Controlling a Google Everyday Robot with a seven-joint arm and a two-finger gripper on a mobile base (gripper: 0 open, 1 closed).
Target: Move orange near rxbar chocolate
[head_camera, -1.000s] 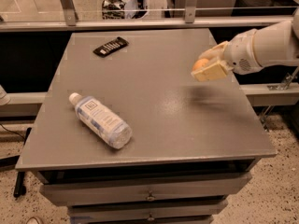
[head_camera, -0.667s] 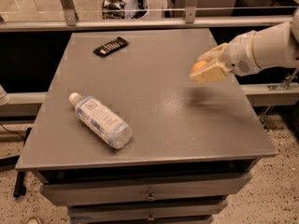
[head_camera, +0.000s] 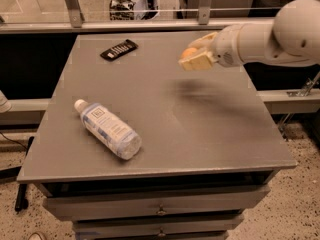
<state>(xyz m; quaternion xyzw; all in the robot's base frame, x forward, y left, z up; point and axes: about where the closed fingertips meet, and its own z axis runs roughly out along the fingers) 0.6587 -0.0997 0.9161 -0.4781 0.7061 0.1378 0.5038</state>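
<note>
Next, I let go of the orange on the grey table (head_camera: 138,47), close against the far end of the rxbar chocolate. The orange is still in the air above the table.
My gripper (head_camera: 194,56) is above the right half of the grey table (head_camera: 165,129), held in the air, shut on the orange (head_camera: 189,52), whose orange skin shows between the pale fingers (head_camera: 197,63). The rxbar chocolate (head_camera: 119,49), a flat black wrapper with a row of small white marks, lies near the table's far left corner, well to the left of the gripper and apart from it.
A clear plastic water bottle (head_camera: 107,128) with a white cap lies on its side at the front left of the table. A metal rail and glass panel (head_camera: 150,14) run behind the table's far edge. Drawers sit below the front edge.
The gripper has carried the orange leftward and a little toward the far side of the table, closer to the black wrapper. The bottle and wrapper have not moved.
</note>
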